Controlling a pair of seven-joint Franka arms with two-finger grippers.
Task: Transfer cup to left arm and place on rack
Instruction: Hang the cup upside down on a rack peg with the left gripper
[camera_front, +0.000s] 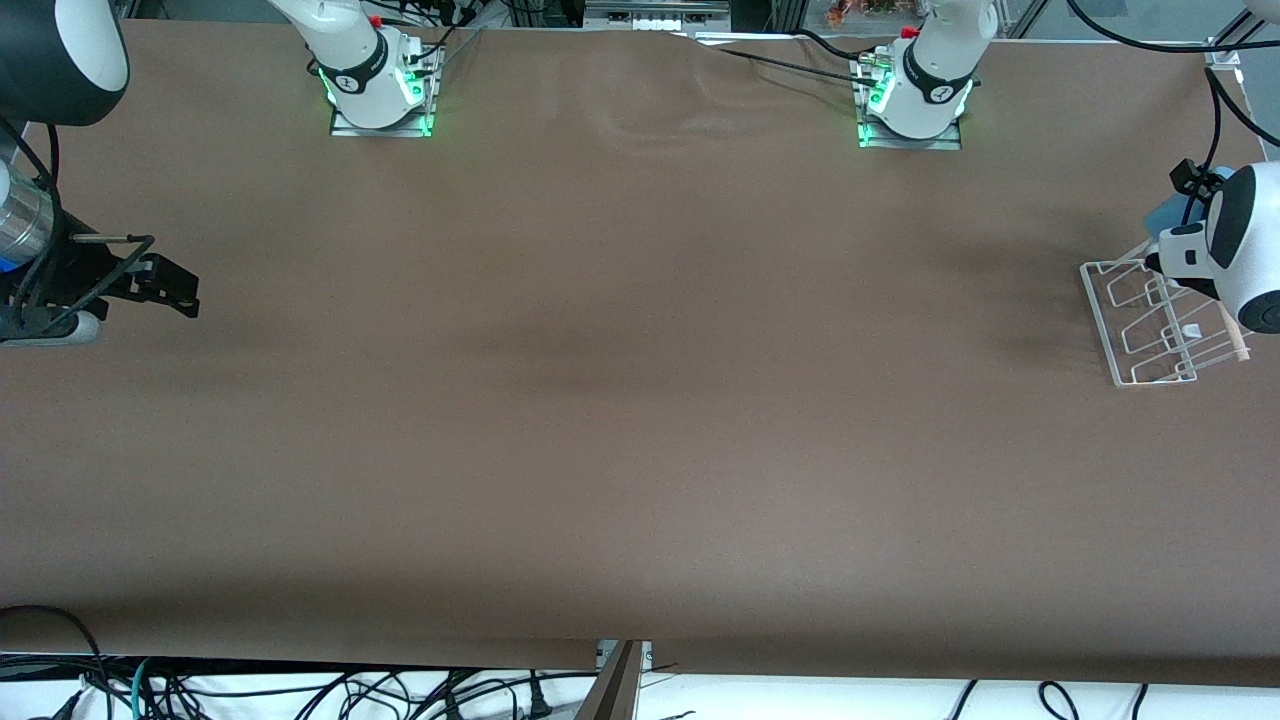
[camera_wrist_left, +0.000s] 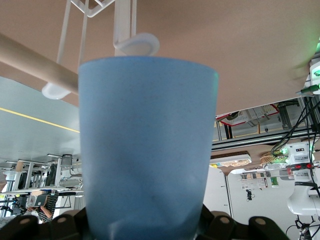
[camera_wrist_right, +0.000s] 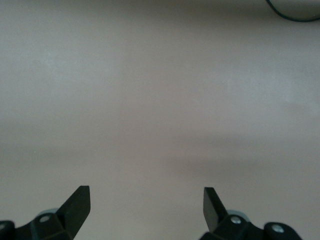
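I should release the light-blue cup, which now hangs over the rack, from my left gripper on the rack's white peg at the end (camera_front: 1126, 274) (camera_wrist_left: 134, 42) nearest the arm bases.
The light-blue cup (camera_wrist_left: 147, 150) fills the left wrist view, with my left gripper (camera_wrist_left: 147, 227) shut on its narrower end. Its wider end points toward a white peg (camera_wrist_left: 137, 44) of the rack. In the front view only a blue patch of the cup (camera_front: 1168, 214) shows beside the left arm's white wrist. It hangs over the rack (camera_front: 1135, 335) at the left arm's end of the table. The rack's wooden rod (camera_wrist_left: 35, 62) runs beside the cup. My right gripper (camera_front: 185, 290) waits open and empty over the right arm's end of the table, fingers (camera_wrist_right: 77, 202) wide apart.
Brown cloth covers the whole table (camera_front: 640, 400). The two arm bases (camera_front: 380, 95) (camera_front: 915, 100) stand along its edge farthest from the front camera. Loose cables (camera_front: 300, 690) hang below the edge nearest that camera.
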